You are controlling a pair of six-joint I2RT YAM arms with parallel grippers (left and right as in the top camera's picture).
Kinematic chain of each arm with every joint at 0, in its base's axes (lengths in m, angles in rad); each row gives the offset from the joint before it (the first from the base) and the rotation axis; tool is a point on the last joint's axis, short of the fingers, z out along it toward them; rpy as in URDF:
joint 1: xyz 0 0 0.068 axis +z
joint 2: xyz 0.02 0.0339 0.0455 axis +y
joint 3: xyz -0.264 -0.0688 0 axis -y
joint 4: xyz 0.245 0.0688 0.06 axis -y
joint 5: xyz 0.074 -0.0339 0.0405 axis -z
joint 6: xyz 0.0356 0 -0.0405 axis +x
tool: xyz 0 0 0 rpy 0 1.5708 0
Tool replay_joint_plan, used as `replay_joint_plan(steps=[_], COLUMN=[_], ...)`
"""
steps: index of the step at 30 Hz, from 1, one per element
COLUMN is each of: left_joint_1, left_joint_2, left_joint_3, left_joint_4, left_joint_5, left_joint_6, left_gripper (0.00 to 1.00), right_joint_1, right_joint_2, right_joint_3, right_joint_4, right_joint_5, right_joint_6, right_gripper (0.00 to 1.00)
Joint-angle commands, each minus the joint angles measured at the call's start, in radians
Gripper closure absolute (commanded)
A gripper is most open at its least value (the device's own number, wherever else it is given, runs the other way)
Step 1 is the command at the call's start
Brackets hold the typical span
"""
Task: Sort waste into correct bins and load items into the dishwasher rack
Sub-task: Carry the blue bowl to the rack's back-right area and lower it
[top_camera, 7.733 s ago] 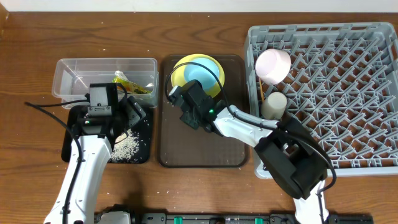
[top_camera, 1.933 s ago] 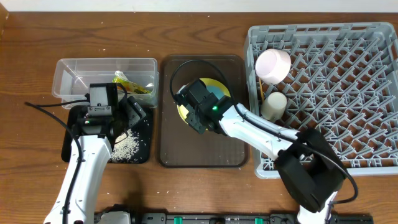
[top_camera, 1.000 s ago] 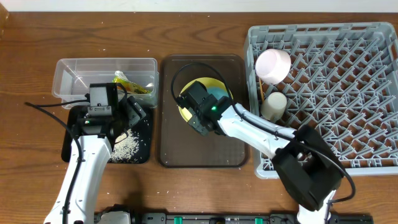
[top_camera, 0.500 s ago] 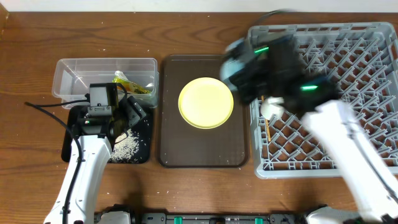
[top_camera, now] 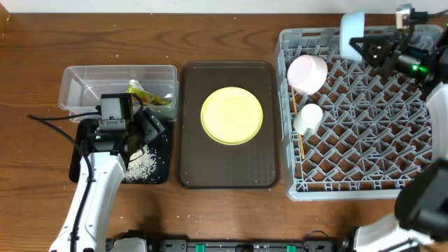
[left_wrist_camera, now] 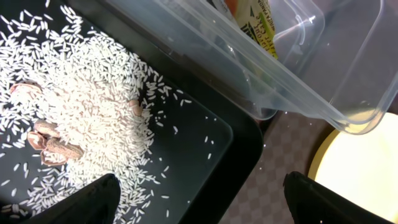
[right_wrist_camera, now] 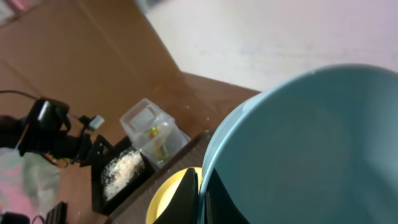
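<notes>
Next, the right gripper releases the light blue bowl in the grey dishwasher rack (top_camera: 339, 65), close against the pale pink bowl.
My right gripper (top_camera: 372, 47) is shut on the rim of the light blue bowl (top_camera: 353, 28) and holds it high over the back middle of the grey dishwasher rack (top_camera: 392, 150). In the right wrist view the bowl (right_wrist_camera: 311, 143) fills the right half of the frame, its rim pinched between the fingers (right_wrist_camera: 186, 196). The yellow plate (top_camera: 232, 115) lies bare on the brown serving tray (top_camera: 227, 171). The pale pink bowl (top_camera: 308, 73), cream cup (top_camera: 308, 117) and chopsticks (top_camera: 299, 143) are in the rack's left side. My left gripper (left_wrist_camera: 199, 211) is open and empty over the black tray (left_wrist_camera: 205, 143) of rice crumbs (left_wrist_camera: 74, 118).
The clear tub (top_camera: 84, 84) behind the black tray (top_camera: 157, 168) holds the green-and-orange wrapper (top_camera: 148, 94). No tissue shows. The left arm (top_camera: 98, 182) runs to the front edge. Most of the rack's pegs on the right are bare.
My right gripper has lifted the blue bowl off the yellow plate and swung it right and back, over the rack. The plate stays on the brown tray. The left arm has not moved.
</notes>
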Motion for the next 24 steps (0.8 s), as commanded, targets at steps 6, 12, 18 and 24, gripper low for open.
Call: replay_joint_plan(steps=[6, 12, 18, 24], left_joint_1=[0.003, 0.003, 0.003, 0.003], left_joint_2=[-0.006, -0.006, -0.006, -0.006], left_joint_3=[-0.005, -0.005, -0.005, -0.005], left_joint_4=[-0.002, -0.002, -0.002, -0.002], left_joint_5=[-0.011, -0.011, -0.011, -0.012], left_joint_6=[-0.005, -0.005, -0.005, -0.005], left_gripper=[0.13, 0.13, 0.13, 0.13], right_joint_1=[0.005, 0.035, 0.058, 0.058], right_joint_2=[0.208, 0.269, 0.335, 0.38], right_joint_3=[0.002, 0.002, 0.002, 0.002], right_joint_4=[0.465, 0.65, 0.643, 0.635], right_joint_5=[-0.151, -0.113, -0.071, -0.071], right_joint_6=[0.377, 0.485, 0.486, 0.503], right_gripper=[0.99, 0.99, 0.99, 0.99])
